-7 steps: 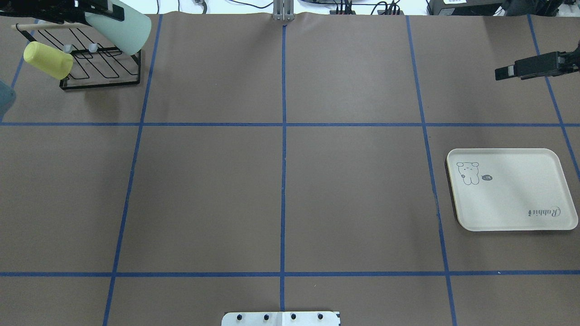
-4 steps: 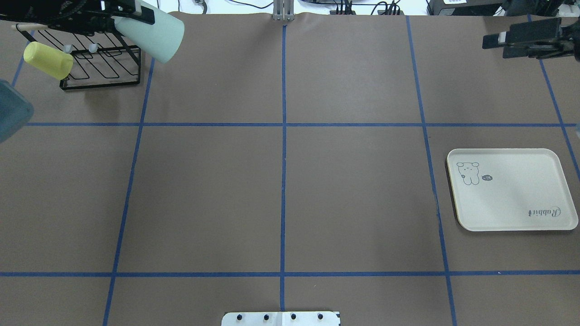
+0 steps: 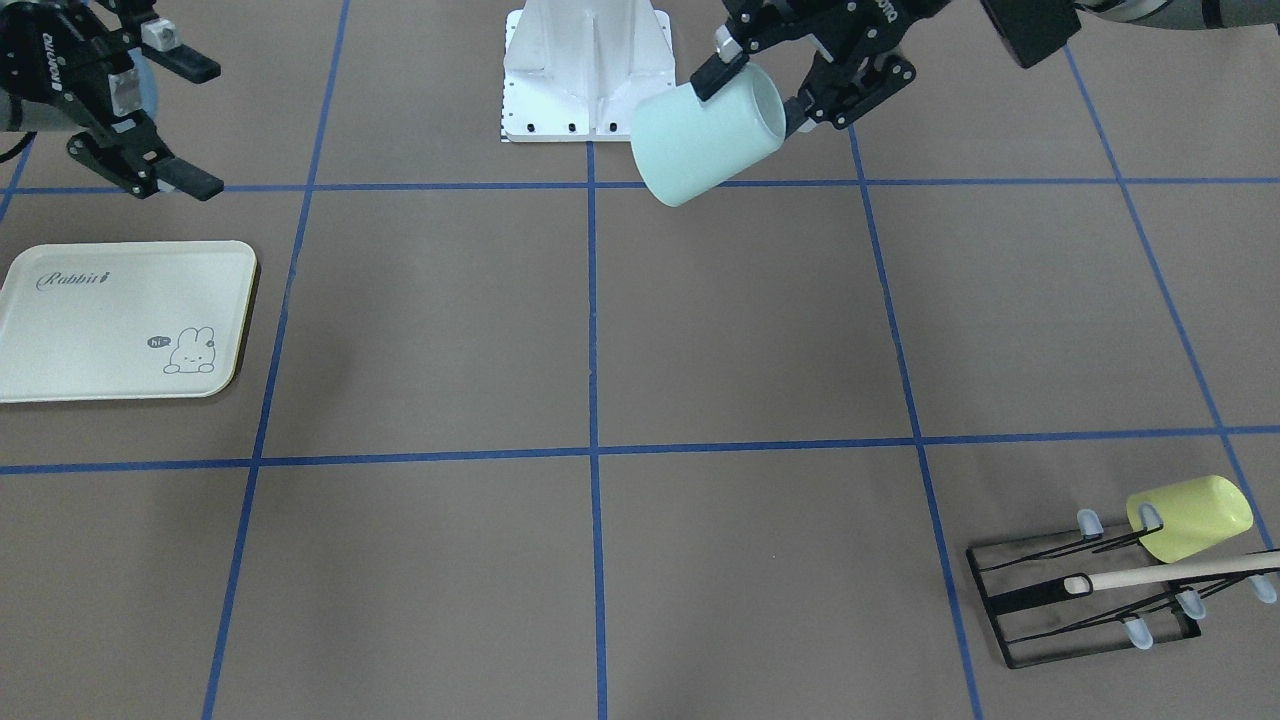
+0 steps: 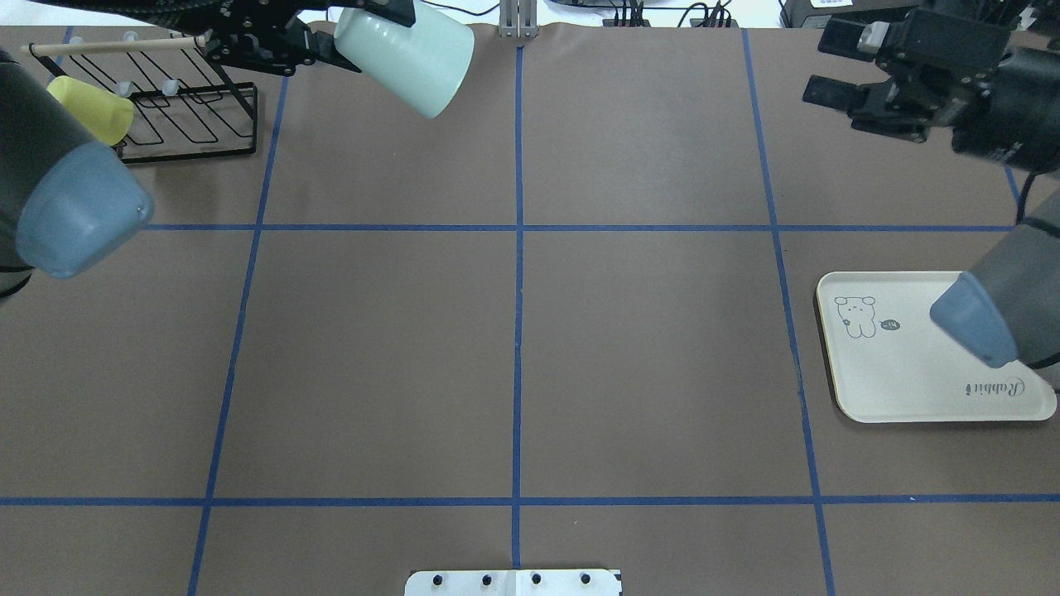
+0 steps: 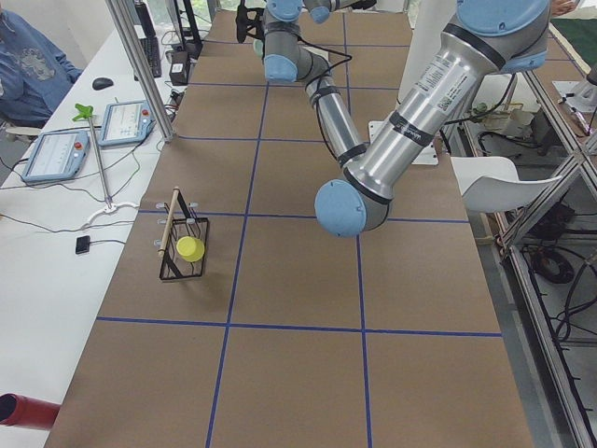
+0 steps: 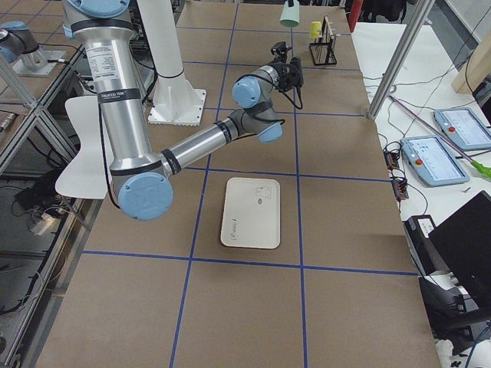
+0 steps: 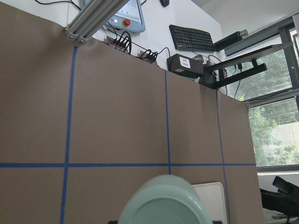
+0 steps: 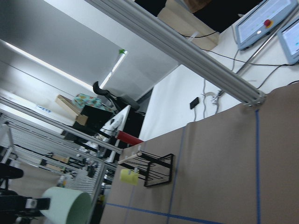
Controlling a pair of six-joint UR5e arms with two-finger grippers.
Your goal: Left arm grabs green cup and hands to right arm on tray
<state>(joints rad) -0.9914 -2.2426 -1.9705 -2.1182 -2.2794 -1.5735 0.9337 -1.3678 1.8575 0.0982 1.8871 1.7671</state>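
Note:
My right gripper is to close next on the loose end [image 3: 672, 163] [image 8: 78, 210] of the green cup, opposite the end that my left gripper holds.
The pale mint-green cup [image 3: 700, 140] hangs tilted in the air, gripped near its base by my left gripper [image 3: 765, 95], which is shut on it. In the overhead view the cup [image 4: 410, 62] is at the table's far edge, just left of the centre line, with the left gripper [image 4: 352, 37] behind it. The cup's base fills the bottom of the left wrist view [image 7: 163, 200]. My right gripper [image 4: 828, 64] is open and empty at the far right, jaws pointing toward the cup; it also shows in the front view [image 3: 195, 125]. The cream tray [image 4: 903, 372] lies flat at the right, empty.
A black wire rack [image 4: 190, 116] with a wooden rod stands at the far left and holds a yellow-green cup [image 4: 99, 108]. My left elbow [image 4: 79, 211] hangs over the left side, my right elbow [image 4: 977, 319] over the tray. The robot base [image 3: 585, 70] is at mid near edge.
My left gripper has carried the green cup rightward from the rack toward the centre line. My right gripper has moved left toward it, and both elbows have swung into view.

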